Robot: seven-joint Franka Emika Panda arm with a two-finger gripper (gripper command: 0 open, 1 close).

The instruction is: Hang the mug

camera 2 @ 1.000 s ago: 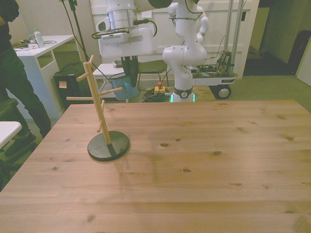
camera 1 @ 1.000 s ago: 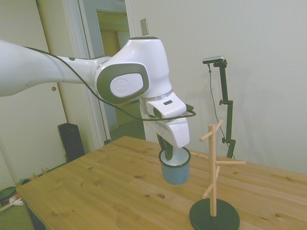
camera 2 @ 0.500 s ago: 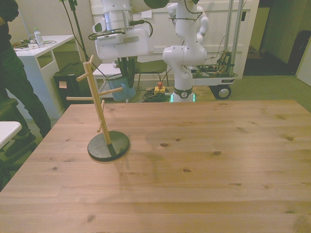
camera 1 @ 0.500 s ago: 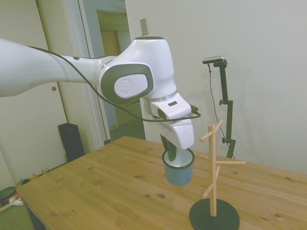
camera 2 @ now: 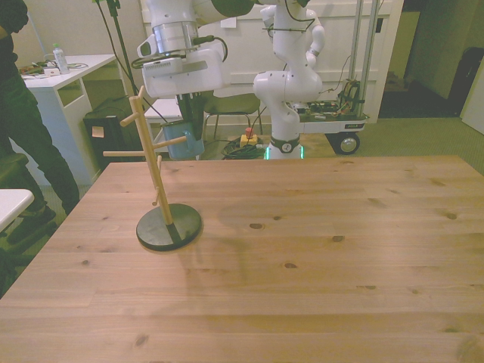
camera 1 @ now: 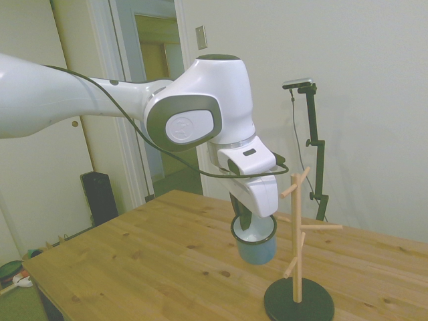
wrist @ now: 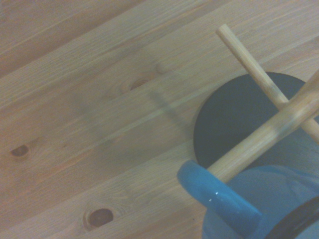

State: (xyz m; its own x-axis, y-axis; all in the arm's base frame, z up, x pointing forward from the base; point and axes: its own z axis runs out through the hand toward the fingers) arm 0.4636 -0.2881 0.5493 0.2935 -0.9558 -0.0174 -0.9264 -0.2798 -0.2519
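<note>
I should let go of the mug with its handle hooked over the rack's middle peg point(camera 1: 270, 249) point(wrist: 254, 148), close beside the wooden post.
The mug point(camera 1: 257, 247) is light blue with a white inside and a dark rim. It hangs upright above the table, held by its rim in my gripper point(camera 1: 245, 224), which is shut on it. The wooden peg rack point(camera 1: 297, 257) on a round black base point(camera 1: 299, 305) stands just beside the mug. From the front, the mug point(camera 2: 181, 144) sits behind the rack point(camera 2: 156, 181), level with a side peg point(camera 2: 172, 141). In the wrist view the mug's handle point(wrist: 219, 196) meets the tip of a peg point(wrist: 264, 130) above the black base point(wrist: 234, 124).
A person point(camera 2: 23, 113) stands off the table at the front view's left, next to a white desk point(camera 2: 68, 72). A second white robot on a wheeled cart point(camera 2: 291, 83) stands behind the table. Bare wooden tabletop point(camera 2: 318, 249) spreads across the front view's middle and right.
The arm has carried the mug closer to the rack: rightward and slightly down in the side view, toward the front view's left. The grip is unchanged.
</note>
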